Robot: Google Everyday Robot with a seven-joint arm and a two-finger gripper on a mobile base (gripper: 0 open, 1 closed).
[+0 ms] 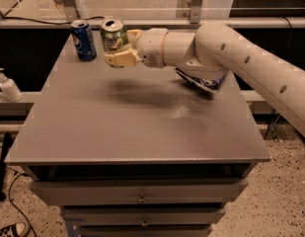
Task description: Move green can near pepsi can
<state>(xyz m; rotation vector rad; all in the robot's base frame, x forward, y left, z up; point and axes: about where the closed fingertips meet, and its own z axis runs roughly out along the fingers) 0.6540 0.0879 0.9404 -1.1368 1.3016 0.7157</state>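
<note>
Next, my gripper sets the green can down on the grey table point(108, 60), against the side of the pepsi can that faces the chip bag.
The green can point(113, 35) has a silver top and is held upright in my gripper point(121, 47), a little above the far left part of the grey table point(137, 127). The gripper's cream fingers point(121, 59) are closed around the can's lower half. The pepsi can point(83, 40), dark blue with a round logo, stands on the table's far left corner, just left of the green can with a small gap between them. My white arm reaches in from the right.
A blue crinkled chip bag point(204, 82) lies on the table under my arm, at the far right. A white pump bottle point(7, 86) stands on a ledge left of the table. Drawers run below the table's front edge.
</note>
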